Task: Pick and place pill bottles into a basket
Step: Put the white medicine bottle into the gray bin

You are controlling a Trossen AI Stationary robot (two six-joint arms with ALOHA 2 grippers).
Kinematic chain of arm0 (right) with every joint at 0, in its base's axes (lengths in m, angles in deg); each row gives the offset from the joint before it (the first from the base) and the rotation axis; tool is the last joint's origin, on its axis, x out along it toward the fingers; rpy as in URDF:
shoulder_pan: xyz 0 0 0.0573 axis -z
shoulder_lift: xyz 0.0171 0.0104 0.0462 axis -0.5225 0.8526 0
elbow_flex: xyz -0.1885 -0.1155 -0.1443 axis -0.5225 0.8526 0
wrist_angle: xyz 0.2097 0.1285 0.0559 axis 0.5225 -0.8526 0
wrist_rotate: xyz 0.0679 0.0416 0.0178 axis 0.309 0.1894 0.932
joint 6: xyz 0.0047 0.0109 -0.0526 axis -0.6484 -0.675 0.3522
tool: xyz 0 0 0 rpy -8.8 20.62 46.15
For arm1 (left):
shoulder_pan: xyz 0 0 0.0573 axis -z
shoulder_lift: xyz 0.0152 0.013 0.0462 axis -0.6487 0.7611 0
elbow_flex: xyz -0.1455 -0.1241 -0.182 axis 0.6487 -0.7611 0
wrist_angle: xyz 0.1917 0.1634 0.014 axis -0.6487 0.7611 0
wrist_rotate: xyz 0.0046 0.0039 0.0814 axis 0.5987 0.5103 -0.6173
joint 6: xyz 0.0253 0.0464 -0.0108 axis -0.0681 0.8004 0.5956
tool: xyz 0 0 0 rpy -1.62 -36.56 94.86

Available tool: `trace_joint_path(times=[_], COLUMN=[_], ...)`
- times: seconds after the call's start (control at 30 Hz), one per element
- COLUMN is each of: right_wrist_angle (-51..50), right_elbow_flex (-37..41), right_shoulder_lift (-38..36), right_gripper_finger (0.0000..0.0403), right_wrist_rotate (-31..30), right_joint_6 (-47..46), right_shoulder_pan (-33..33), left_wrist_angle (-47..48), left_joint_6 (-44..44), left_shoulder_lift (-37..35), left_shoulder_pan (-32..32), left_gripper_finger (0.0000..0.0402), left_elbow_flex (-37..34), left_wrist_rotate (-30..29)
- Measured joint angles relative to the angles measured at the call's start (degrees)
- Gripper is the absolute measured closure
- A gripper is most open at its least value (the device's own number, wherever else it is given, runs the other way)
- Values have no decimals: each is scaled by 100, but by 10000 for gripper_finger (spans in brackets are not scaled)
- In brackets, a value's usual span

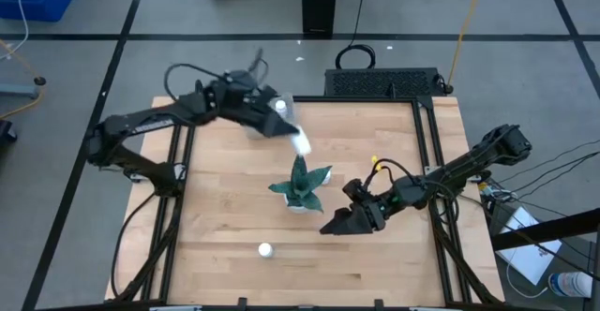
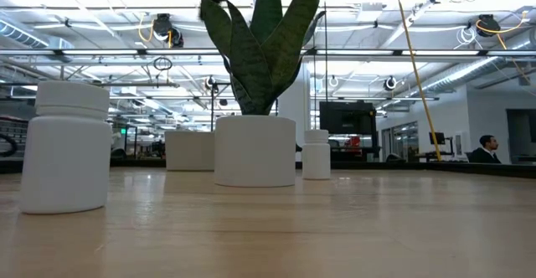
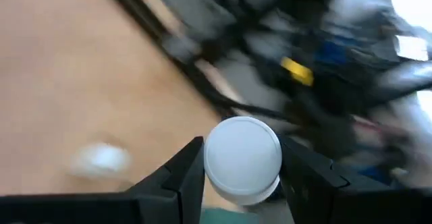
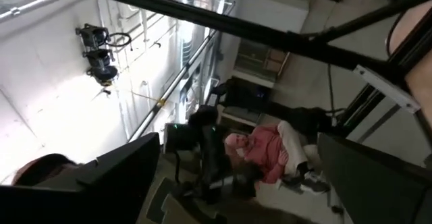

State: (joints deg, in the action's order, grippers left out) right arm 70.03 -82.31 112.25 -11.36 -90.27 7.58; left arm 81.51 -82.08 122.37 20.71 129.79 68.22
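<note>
Next, my left gripper releases the white pill bottle, now above the table beyond the plant, inside the pale basket, setting it free on the near side [image 1: 272, 119] of the two bottles that are in there.
My left gripper [image 1: 296, 139] is shut on a small white pill bottle [image 1: 301, 143], above the table just beyond the plant [image 1: 302, 185]. The bottle's round cap [image 3: 241, 153] faces the left wrist camera. The pale basket [image 1: 258, 124] lies partly under my left arm; it also shows in the low view [image 2: 190, 150]. Another bottle [image 1: 265, 250] stands on its base near the front edge, large in the low view [image 2: 67, 148]. A third bottle [image 2: 316, 155] stands right of the pot in the low view. My right gripper [image 1: 337, 222] is open and empty, right of the plant. My left gripper pinches the bottle's two opposite sides [image 3: 209, 173] between its two fingers [image 3: 179, 180]. The bottle's cap end points back toward the wrist. The bottle is lifted clear of the table and tilted.
The plant in its white pot [image 2: 255, 148] stands mid-table between the two grippers. A blurred white thing [image 3: 101, 158] lies on the wood in the left wrist view. A person in pink [image 4: 260, 150] shows beyond the table in the right wrist view.
</note>
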Motion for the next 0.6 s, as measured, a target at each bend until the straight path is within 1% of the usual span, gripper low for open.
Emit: trace_joint_path(times=[0.1, 0.2, 0.27, 0.37, 0.4, 0.43, 0.6], right_wrist_angle=[3, 119, 229, 301, 300, 290, 274], right_elbow_flex=[0, 0, 0, 0, 0, 0, 0], right_shoulder_lift=[0, 0, 0, 0, 0, 0, 0], right_gripper_finger=[9, 9, 9, 9, 9, 9, 9], right_wrist_rotate=[-106, -109, -108, -106, -106, -108, -107], right_joint_6=[159, 277, 384, 467, 484, 489, 532], right_shoulder_pan=[-11, -11, -12, 3, 16, 22, 61], left_wrist_angle=[760, 1428, 1611, 1820, 1797, 1746, 1751], left_joint_6=[804, 1361, 1650, 2011, 2038, 2042, 2187], left_shoulder_lift=[-278, -422, -454, -416, -354, -271, 266], left_shoulder_pan=[-325, -529, -577, -634, -646, -681, -880], left_gripper_finger=[236, 236, 236, 236, 236, 236, 236], left_elbow_flex=[-1, -7, -9, -4, -4, -4, -4], left_wrist_rotate=[-1228, -2527, -3332, -4330, -4546, -4635, -4679])
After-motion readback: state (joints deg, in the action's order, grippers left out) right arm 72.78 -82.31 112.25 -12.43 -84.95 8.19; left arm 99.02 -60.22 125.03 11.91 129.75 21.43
